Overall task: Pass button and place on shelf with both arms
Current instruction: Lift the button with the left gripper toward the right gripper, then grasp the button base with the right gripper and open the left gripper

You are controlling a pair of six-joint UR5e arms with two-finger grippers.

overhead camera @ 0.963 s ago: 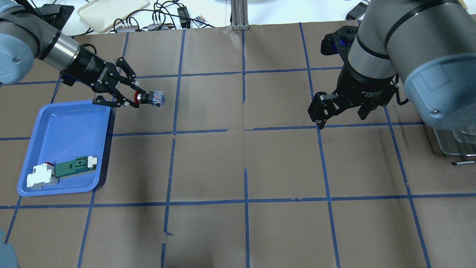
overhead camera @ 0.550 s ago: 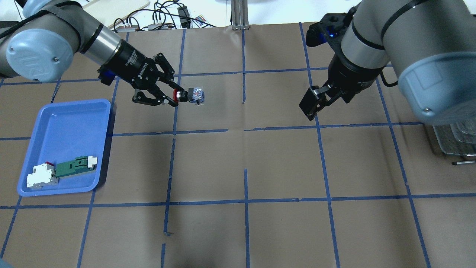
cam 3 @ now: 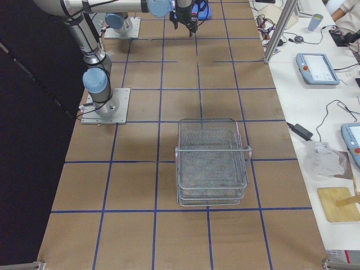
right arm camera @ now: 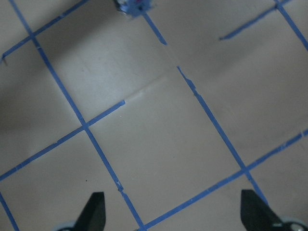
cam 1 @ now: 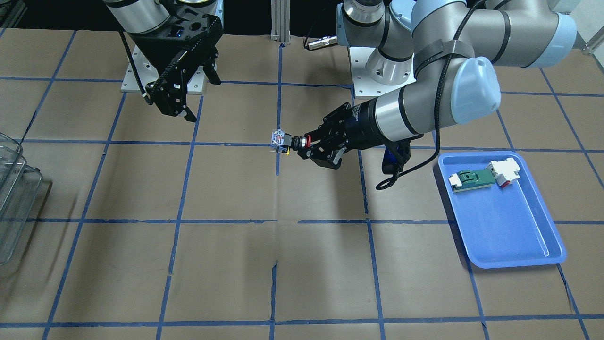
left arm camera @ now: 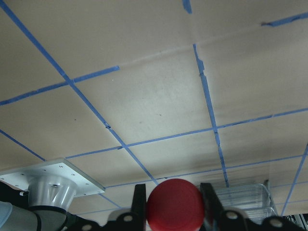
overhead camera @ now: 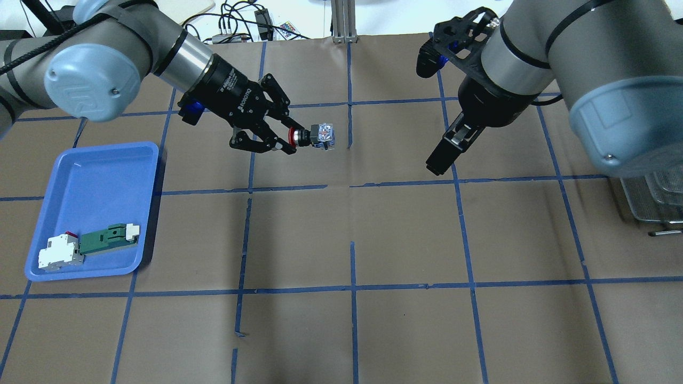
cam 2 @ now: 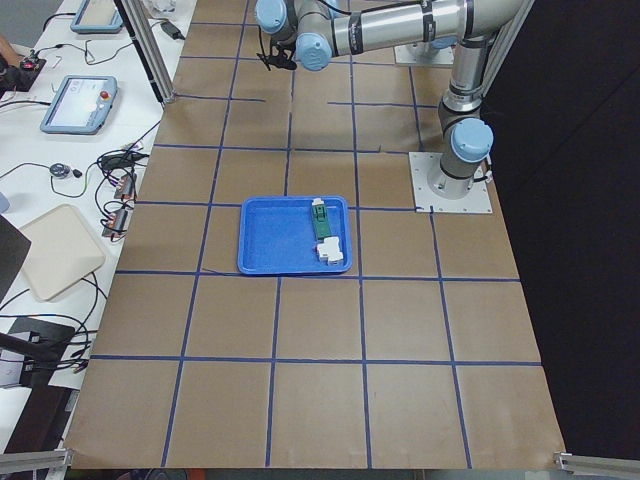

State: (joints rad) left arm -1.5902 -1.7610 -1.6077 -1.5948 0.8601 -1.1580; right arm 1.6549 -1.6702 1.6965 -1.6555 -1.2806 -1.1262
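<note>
My left gripper holds the button by its red head. So my right gripper needs to close on the button's blue-clear block [cam 1: 278,139] [right arm camera: 134,6].
The button [overhead camera: 316,135], with a red head and a blue-clear block, is held sideways above the table by my left gripper [overhead camera: 292,137], which is shut on its red head. The block points toward the table's middle. The button also shows in the front view [cam 1: 282,140], and its red head [left arm camera: 174,204] sits between the fingers in the left wrist view. My right gripper [overhead camera: 441,159] is open and empty, hovering well to the button's right. In the right wrist view the button's block [right arm camera: 132,5] peeks in at the top edge. The wire-mesh shelf [cam 3: 212,163] stands at the table's right end.
A blue tray [overhead camera: 90,208] at the left holds a green-and-white component [overhead camera: 109,237] and a white block [overhead camera: 58,252]. The shelf's corner [overhead camera: 659,200] lies under my right arm. Cables and a beige tray lie beyond the table's far edge.
My left arm has carried the button to the right, toward the table's centre line. My right gripper has shifted a little left and turned, staying open.
</note>
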